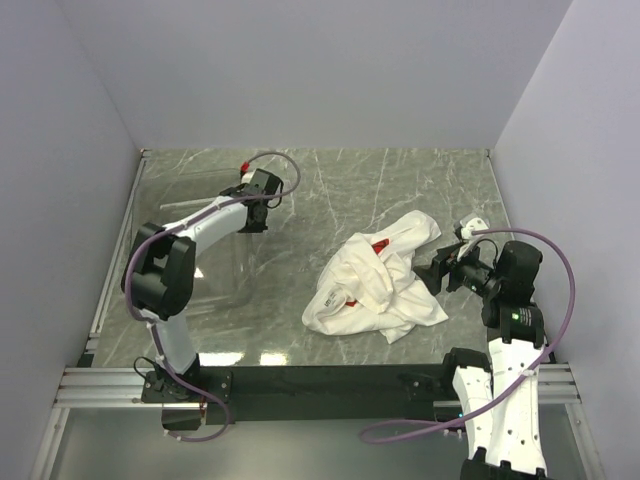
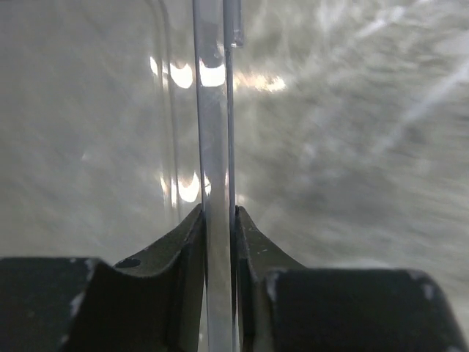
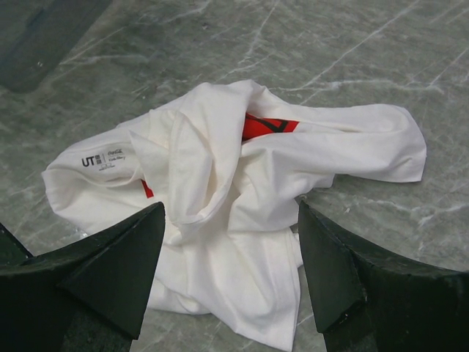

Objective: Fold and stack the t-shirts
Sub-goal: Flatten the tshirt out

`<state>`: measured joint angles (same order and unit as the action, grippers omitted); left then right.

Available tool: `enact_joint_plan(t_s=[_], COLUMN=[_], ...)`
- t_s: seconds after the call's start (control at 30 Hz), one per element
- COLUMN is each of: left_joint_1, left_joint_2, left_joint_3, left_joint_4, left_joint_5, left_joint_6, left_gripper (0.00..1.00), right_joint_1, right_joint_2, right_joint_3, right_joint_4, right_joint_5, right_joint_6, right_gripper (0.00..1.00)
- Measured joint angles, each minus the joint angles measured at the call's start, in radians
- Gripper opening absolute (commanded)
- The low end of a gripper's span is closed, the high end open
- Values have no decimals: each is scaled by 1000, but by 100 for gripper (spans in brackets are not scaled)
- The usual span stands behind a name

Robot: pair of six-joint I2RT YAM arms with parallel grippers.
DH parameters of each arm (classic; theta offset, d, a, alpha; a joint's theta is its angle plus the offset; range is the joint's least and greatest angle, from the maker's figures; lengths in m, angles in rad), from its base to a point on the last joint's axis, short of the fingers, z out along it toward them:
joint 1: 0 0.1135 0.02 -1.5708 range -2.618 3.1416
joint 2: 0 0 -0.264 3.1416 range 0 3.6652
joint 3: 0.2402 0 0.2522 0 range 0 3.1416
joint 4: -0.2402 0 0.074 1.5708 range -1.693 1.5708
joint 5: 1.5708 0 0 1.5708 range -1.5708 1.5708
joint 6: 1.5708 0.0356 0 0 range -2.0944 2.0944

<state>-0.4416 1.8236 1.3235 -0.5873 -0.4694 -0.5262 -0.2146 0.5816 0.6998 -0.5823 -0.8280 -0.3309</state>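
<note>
I need to use my left gripper to set the clear plastic bin free in its nearest far corner of the marble table [image 1: 162,192].
A crumpled white t-shirt [image 1: 375,280] with a red print lies in a heap on the marble table, right of the middle. In the right wrist view the t-shirt [image 3: 234,183] fills the centre, with a neck label at its left. My right gripper [image 1: 432,272] hovers at the shirt's right side. Its jaws [image 3: 231,209] stand open with the shirt below them and nothing gripped. My left gripper [image 1: 256,215] is at the right rim of the clear plastic bin [image 1: 232,262]. The jaws [image 2: 218,216] are shut on the bin's thin clear wall [image 2: 212,132].
The bin stands at the left of the marble table [image 1: 420,185], and one corner of it [image 3: 37,37] shows in the right wrist view. Grey walls close the table in on three sides. A metal rail [image 1: 320,380] runs along the near edge.
</note>
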Motion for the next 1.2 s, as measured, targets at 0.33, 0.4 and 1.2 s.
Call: enact_joint_plan(t_s=[0.33,0.4,1.2], left_joint_1=[66,85,237], left_joint_2=[109,134,353], left_joint_3=[22,38,360], left_joint_4=[253,292,245], left_joint_5=[-95,-92,-122], left_joint_6=[560,620,645], left_gripper=[1,1,66], right_joint_1=[-2,-2,-12], right_joint_2=[11,18,42], right_joint_3=[0,0,0], right_joint_4=[-3,-3,-12], right_joint_5=[-30,-33,-68], right_joint_6=[-4,-4,-26], right_gripper=[79,79,79])
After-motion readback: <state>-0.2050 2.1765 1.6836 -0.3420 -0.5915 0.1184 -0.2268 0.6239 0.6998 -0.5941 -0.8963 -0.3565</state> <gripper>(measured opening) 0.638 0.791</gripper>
